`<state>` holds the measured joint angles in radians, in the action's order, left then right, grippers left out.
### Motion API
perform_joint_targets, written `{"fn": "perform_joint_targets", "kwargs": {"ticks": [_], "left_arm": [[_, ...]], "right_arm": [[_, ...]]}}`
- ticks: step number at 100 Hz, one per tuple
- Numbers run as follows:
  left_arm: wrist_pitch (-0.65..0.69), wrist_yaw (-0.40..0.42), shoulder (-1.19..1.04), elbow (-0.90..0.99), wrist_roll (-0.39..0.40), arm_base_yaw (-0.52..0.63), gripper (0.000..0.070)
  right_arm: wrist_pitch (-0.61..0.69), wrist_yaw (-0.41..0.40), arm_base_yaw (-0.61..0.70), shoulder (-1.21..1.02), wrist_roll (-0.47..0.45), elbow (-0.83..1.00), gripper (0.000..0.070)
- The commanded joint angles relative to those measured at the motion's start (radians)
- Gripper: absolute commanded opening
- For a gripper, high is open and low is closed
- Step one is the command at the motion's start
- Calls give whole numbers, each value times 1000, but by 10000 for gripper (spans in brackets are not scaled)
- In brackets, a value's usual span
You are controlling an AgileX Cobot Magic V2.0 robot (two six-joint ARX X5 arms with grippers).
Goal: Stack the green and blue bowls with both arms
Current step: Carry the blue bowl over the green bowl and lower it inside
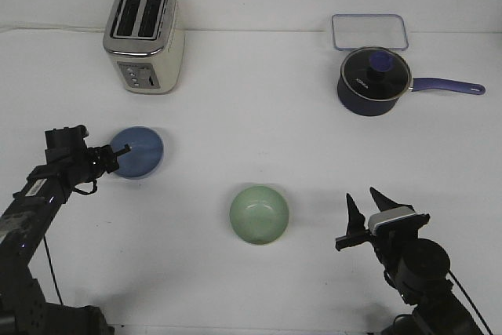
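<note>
My left gripper is going to release the pale blue bowl nested inside the pale green bowl [259, 213] near the middle front.
The pale blue bowl [141, 152] sits on the white table at the left. My left gripper [119, 155] is at its left rim, with one fingertip reaching over the rim; the view does not show whether the jaws are closed on the rim. The pale green bowl [259, 214] sits upright and empty near the middle front, apart from both grippers. My right gripper [369, 208] is open and empty, fingers pointing up and away, to the right of the green bowl.
A cream and silver toaster [144, 37] stands at the back left. A dark navy saucepan [373, 80] with a glass lid and blue handle stands at the back right, with a clear plastic container [369, 30] behind it.
</note>
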<state>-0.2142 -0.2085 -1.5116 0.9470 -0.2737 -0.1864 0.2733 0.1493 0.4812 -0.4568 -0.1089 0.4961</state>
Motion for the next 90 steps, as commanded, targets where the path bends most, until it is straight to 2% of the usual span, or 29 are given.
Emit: {"fn": "perform_joint_targets", "kwargs": {"ticks": [1, 17, 35, 58, 70, 90], "left_arm": [[0, -35, 0, 27, 21, 7, 14], [1, -122, 96, 33, 24, 65, 14], [-19, -182, 236, 34, 26, 224, 14], [-19, -179, 282, 34, -8, 521, 14], [-5, -127, 246, 34, -19, 662, 14], [43, -97, 163, 34, -26, 807, 14]], "right_arm": [[-9, -3, 3, -3, 4, 1, 336], [-10, -3, 3, -3, 4, 1, 335], [-10, -3, 3, -3, 4, 1, 335], [-9, -3, 3, -3, 4, 1, 335], [-9, -3, 3, -3, 1, 1, 335], [-9, -3, 3, -3, 1, 1, 335]]}}
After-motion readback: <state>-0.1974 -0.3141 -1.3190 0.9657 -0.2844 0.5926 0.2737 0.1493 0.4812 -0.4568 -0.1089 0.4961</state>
